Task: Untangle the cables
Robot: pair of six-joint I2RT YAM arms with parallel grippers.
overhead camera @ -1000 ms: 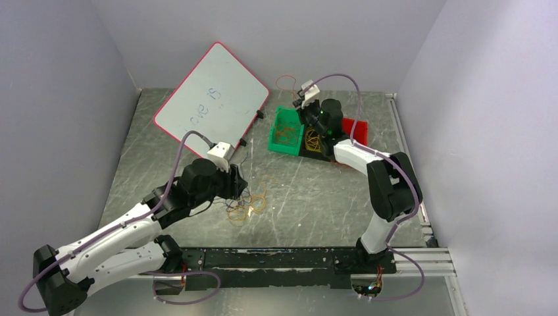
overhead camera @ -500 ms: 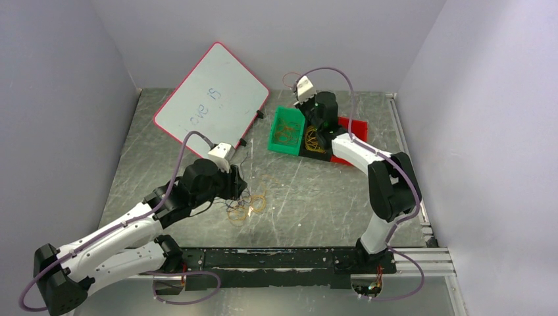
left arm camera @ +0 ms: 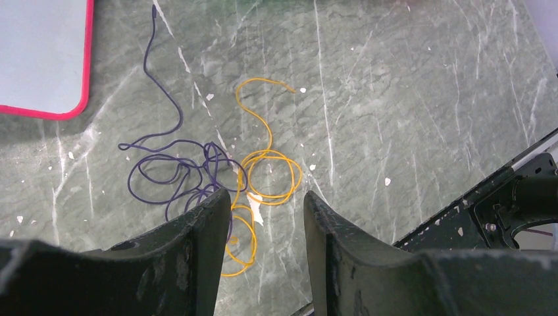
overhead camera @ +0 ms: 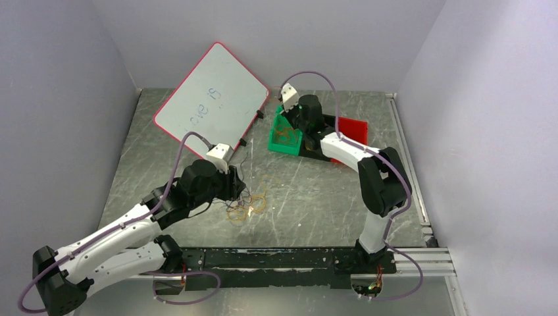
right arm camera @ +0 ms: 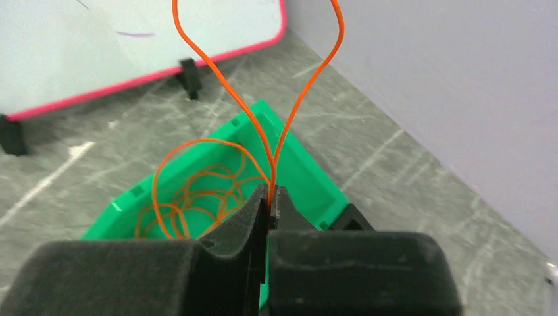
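The loop of the orange cable sticks out past the green bin's edge, so the robot's right gripper will open, back away, then grab the cable again and tuck it inside the bin (overhead camera: 284, 140).
A tangle of yellow and dark purple cables (overhead camera: 247, 205) lies on the grey table, just right of my left gripper (overhead camera: 235, 187). In the left wrist view the yellow cable (left arm camera: 271, 152) and the purple cable (left arm camera: 212, 158) overlap just ahead of the left gripper (left arm camera: 266, 197), which is open, empty and above them. My right gripper (overhead camera: 284, 105) is shut on a thin orange cable (right arm camera: 224, 85), held at the right gripper's tips (right arm camera: 270, 197) over the green bin (right arm camera: 309, 171). The cable loops up out of frame and trails into the bin, which holds more orange loops.
A pink-edged whiteboard (overhead camera: 210, 92) leans at the back left. The green bin (overhead camera: 276, 141) stands beside a black bin (overhead camera: 314, 146) with yellow loops and a red bin (overhead camera: 355, 128). A black rail (overhead camera: 289, 260) runs along the near edge.
My right gripper has moved left with the orange cable, above the green bin. The left arm and the tangle have not moved.
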